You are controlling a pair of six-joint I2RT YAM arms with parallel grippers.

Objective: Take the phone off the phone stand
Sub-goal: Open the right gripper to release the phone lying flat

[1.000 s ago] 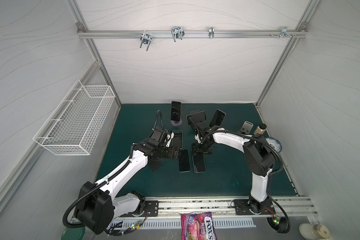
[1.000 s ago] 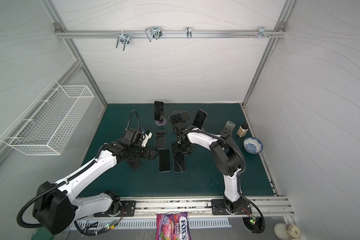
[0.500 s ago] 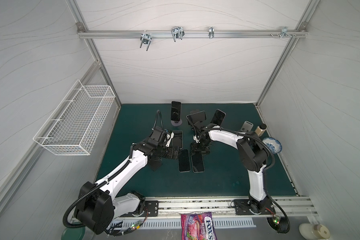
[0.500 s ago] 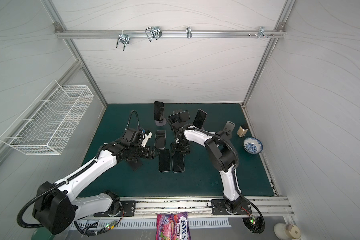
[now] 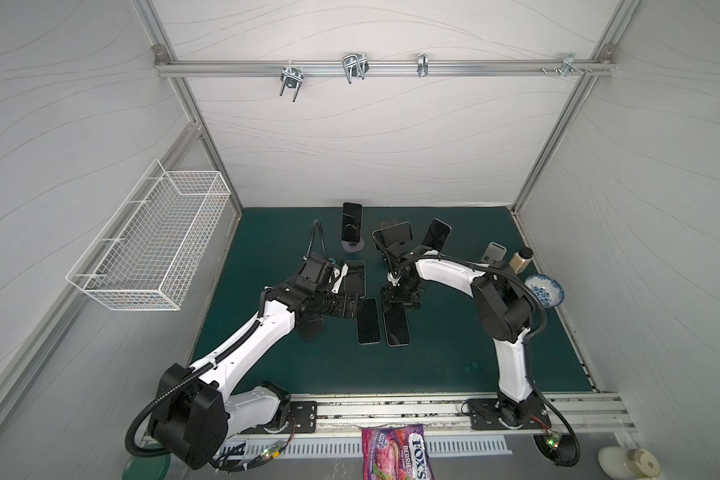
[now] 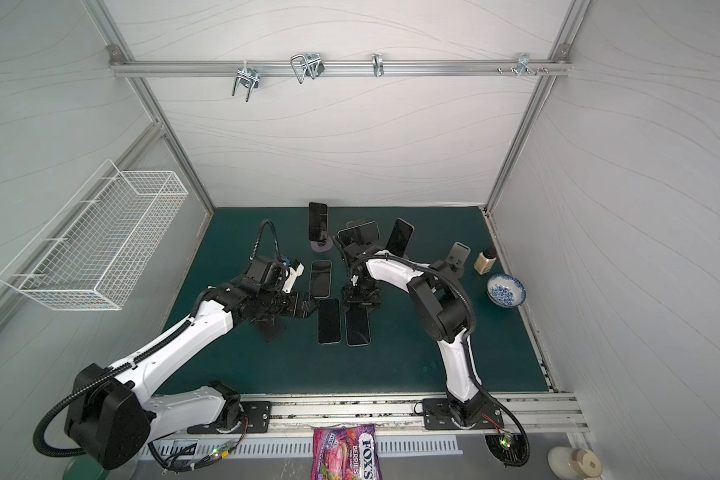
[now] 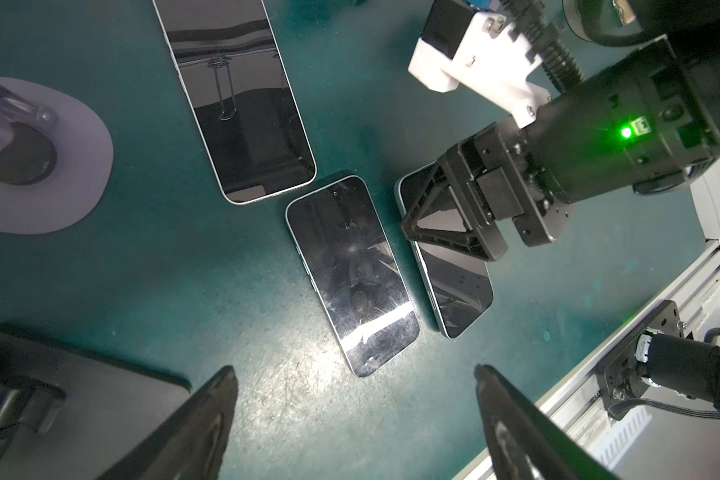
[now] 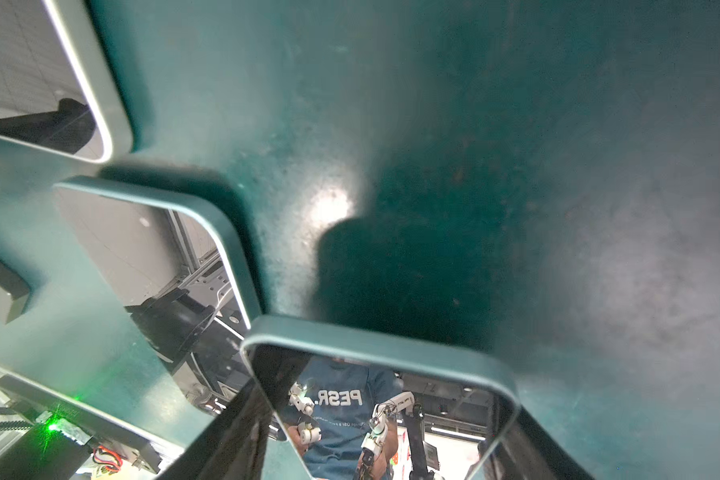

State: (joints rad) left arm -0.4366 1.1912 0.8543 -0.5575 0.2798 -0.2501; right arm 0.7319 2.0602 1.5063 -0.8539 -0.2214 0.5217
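I need to use my right gripper to lay the dark-screened phone down flat on the green mat (image 5: 393, 321) (image 8: 360, 432), next to the second phone.
A dark phone (image 5: 397, 330) (image 6: 357, 328) lies flat on the green mat (image 5: 454, 353). My right gripper (image 5: 400, 305) (image 6: 361, 305) is shut on its far end, one finger on each long edge, as the right wrist view (image 8: 383, 399) shows. A second flat phone (image 5: 368, 321) (image 7: 350, 270) lies right beside it, and a third (image 5: 355, 277) sits further back. My left gripper (image 5: 359, 309) (image 7: 354, 369) hovers open and empty by the second phone. At the back, phones rest on stands: one upright (image 5: 352, 220), one landscape (image 5: 393, 235), one tilted (image 5: 437, 235).
A grey empty stand (image 5: 495, 251), a small bottle (image 5: 520, 257) and a blue-patterned bowl (image 5: 544, 289) stand at the right edge. A dark folded stand (image 5: 310, 326) lies under my left arm. A wire basket (image 5: 154, 245) hangs on the left wall. A candy bag (image 5: 395, 455) lies past the front rail.
My right arm has swung a little to the left, bringing its phone closer beside the middle flat phone. The left arm has not moved.
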